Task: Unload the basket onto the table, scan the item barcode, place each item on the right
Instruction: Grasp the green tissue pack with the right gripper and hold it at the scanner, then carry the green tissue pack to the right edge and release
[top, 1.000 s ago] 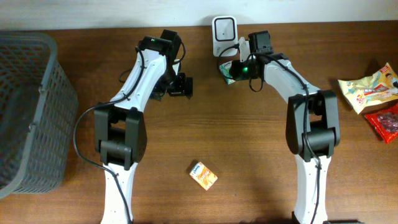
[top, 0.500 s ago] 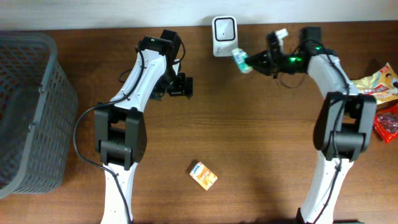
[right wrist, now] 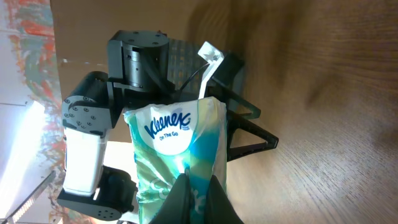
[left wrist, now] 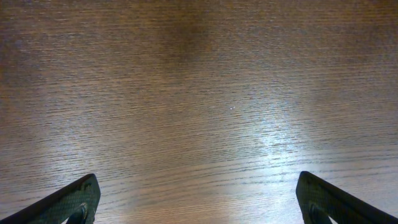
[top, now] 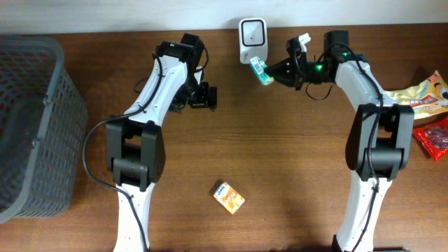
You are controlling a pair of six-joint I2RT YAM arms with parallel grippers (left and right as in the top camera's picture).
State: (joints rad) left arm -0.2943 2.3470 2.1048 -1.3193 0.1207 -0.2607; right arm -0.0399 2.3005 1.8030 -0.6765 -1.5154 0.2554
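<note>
The Kleenex tissue pack hangs just below the scanner now. Next, I let go of the Kleenex tissue pack with my right gripper between the yellow snack packet and the red snack packet (top: pixel 411 124).
A teal and white Kleenex tissue pack (top: pixel 260 70) hangs just below the white barcode scanner (top: pixel 252 33) at the table's back edge. My right gripper (top: pixel 269 72) is shut on it from the right. In the right wrist view the pack (right wrist: pixel 174 143) stands upright with the black fingertips (right wrist: pixel 208 202) pinching its lower end; no barcode shows on this face. My left gripper (top: pixel 210 96) hovers left of the scanner. It is open, with its fingers (left wrist: pixel 74 202) far apart over bare wood and nothing between them.
A grey mesh basket (top: pixel 28 126) fills the left edge. A small orange box (top: pixel 229 197) lies near the front middle. Snack packets, one yellow (top: pixel 418 98) and one red (top: pixel 435 136), sit at the right edge.
My right gripper closed on the tissue pack and lifted it, staying near the scanner. The left arm has stayed still.
</note>
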